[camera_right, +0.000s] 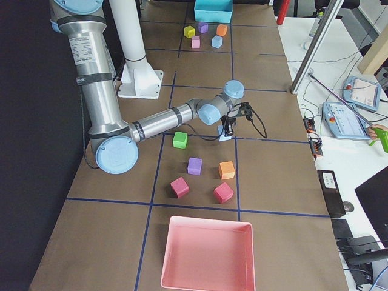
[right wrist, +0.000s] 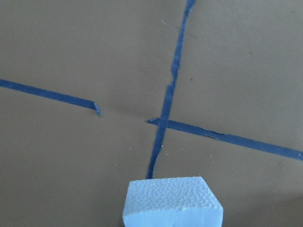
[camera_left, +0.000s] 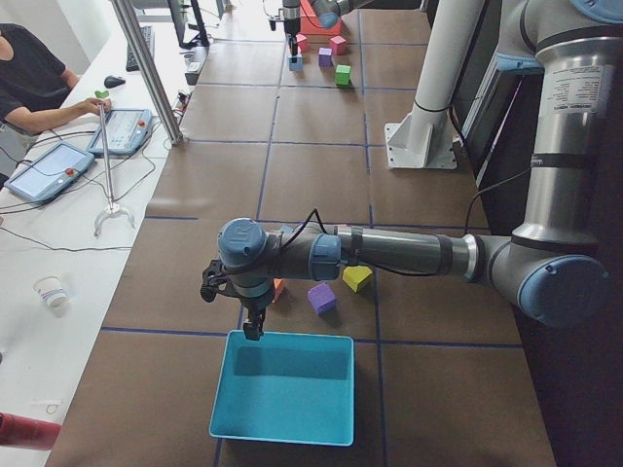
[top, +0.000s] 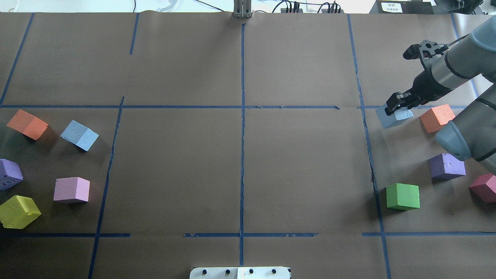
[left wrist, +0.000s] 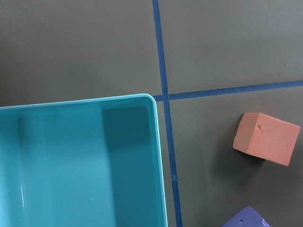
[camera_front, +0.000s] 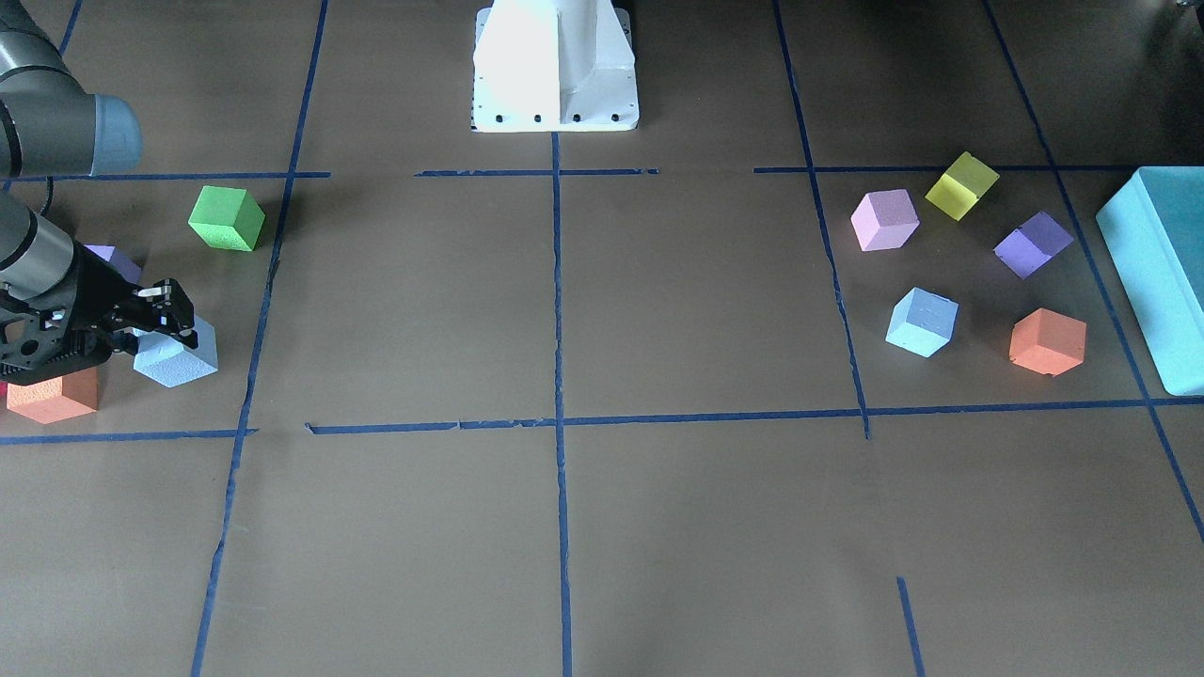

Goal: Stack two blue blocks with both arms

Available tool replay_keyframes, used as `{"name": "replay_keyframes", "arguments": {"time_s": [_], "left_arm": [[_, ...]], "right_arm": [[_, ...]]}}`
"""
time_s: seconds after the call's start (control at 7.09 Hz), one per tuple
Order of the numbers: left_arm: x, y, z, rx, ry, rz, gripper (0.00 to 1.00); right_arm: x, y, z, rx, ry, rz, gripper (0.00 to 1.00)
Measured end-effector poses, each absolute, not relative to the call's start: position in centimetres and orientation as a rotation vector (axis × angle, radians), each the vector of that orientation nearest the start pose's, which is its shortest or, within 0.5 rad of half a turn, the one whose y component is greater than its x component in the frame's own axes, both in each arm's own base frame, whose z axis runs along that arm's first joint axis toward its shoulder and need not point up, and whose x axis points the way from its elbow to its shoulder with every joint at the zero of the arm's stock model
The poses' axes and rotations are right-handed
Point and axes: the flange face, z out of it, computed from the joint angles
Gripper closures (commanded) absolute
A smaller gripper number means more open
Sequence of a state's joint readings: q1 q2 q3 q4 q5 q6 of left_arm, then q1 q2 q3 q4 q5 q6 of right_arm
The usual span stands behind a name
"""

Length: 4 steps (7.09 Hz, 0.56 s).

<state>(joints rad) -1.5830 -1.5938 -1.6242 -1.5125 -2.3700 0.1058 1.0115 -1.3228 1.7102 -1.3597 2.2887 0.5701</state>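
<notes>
The pale blue block will go down on the middle blue tape line (camera_front: 567,339), short of the far crossing, from my right gripper.
One pale blue block (top: 392,119) lies at the right of the overhead view. My right gripper (top: 396,109) is closed on it, holding it up clear of the table. The front view shows the same gripper (camera_front: 169,320) and block (camera_front: 179,359), and the block's top fills the bottom of the right wrist view (right wrist: 173,205). The other blue block (top: 79,135) lies free on the far left, but on the right in the front view (camera_front: 922,322). My left gripper (camera_left: 251,329) shows only in the exterior left view, over the teal bin's (camera_left: 282,389) edge. I cannot tell whether it is open.
Near the right gripper lie an orange cube (top: 437,117), a purple cube (top: 447,166), a green cube (top: 403,196) and a dark pink cube (top: 484,187). Around the free blue block lie orange (top: 28,124), purple (top: 9,173), pink (top: 71,190) and yellow (top: 18,211) cubes. A pink tray (camera_right: 206,254) stands at the right end.
</notes>
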Motion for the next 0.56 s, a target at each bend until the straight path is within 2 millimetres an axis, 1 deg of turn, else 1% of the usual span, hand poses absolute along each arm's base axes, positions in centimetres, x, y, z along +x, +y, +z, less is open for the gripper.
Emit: {"name": "replay_keyframes", "arguments": {"time_s": [0.14,0.28,0.42,0.56], "left_arm": [[-6.8,-50.1,62.5,0.064,0.797,0.096,0.00],[-6.8,-50.1,62.5,0.065,0.797,0.096,0.00],[-6.8,-50.1,62.5,0.064,0.797,0.096,0.00],[-6.8,-50.1,62.6,0.064,0.797,0.096,0.00]], "right_arm": [[-27.6,-54.9,39.1,0.094,-0.895,-0.205,1.00],[-30.6,-55.2,35.2,0.069,-0.885,-0.192,1.00],[-34.9,-54.6,31.7,0.052,-0.866,-0.155,1.00],[-39.8,-53.6,28.2,0.043,-0.849,-0.099,1.00]]}}
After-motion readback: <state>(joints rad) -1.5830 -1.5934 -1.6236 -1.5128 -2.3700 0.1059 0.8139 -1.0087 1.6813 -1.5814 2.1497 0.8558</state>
